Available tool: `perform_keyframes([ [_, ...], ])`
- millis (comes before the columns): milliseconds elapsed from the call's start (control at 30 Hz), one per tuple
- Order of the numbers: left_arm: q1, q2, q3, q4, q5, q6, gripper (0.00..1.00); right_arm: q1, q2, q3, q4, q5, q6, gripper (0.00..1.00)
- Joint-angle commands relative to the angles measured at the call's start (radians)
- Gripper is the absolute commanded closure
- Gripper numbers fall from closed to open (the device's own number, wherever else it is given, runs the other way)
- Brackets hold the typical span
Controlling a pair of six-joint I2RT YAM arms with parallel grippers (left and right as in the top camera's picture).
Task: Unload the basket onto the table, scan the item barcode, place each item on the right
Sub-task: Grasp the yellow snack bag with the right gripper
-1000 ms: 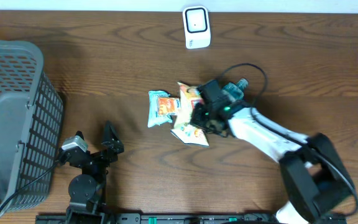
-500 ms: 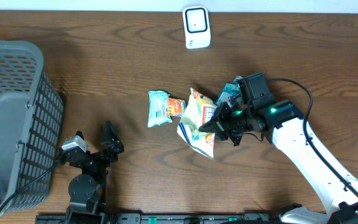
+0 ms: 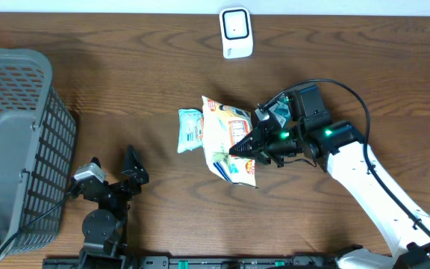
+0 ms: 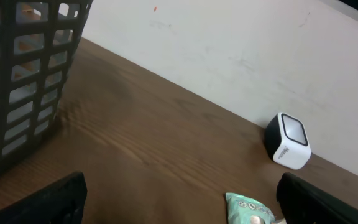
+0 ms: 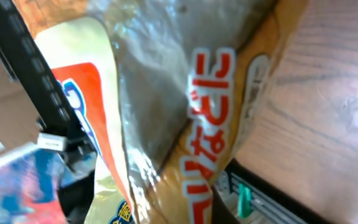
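My right gripper needs to release the orange snack bag on the table point(image 3: 243, 155) beside the teal packet, setting it slightly toward the front edge of the table.
My right gripper point(image 3: 245, 148) is shut on a yellow and orange snack bag point(image 3: 225, 140) and holds it lifted above the table's middle, its printed face turned up. That bag point(image 5: 185, 112) fills the right wrist view and hides the fingers. No barcode can be made out. The white scanner point(image 3: 236, 32) stands at the table's far edge, also seen as the scanner point(image 4: 289, 149) by the wall. My left gripper point(image 3: 113, 167) rests open at the front left, nothing between its fingers.
A teal packet point(image 3: 189, 128) lies on the table left of the held bag, with the same packet point(image 4: 248, 211) low in the left wrist view. Another teal item point(image 3: 278, 110) lies behind the right wrist. A grey mesh basket point(image 3: 13, 142) fills the left edge.
The right gripper has lifted the snack bag off the pile, swung right, then turned the bag so its broad face points up. The left arm has not moved.
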Motion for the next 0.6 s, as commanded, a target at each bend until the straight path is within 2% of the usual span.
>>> perform_keyframes([
  [0, 0.004, 0.001, -0.017, -0.039, -0.003, -0.009, 0.02, 0.002, -0.008, 0.004, -0.024, 0.036, -0.148, 0.99],
  [433, 0.004, 0.001, -0.017, -0.039, -0.003, -0.009, 0.02, 0.039, -0.008, 0.004, -0.055, 0.06, -0.328, 0.99],
  [500, 0.004, 0.001, -0.017, -0.039, -0.003, -0.009, 0.02, 0.039, -0.01, 0.004, -0.05, -0.005, -0.395, 0.99],
  [567, 0.004, 0.001, -0.017, -0.039, -0.003, -0.009, 0.02, 0.039, -0.016, 0.004, -0.034, -0.155, -0.534, 0.99],
])
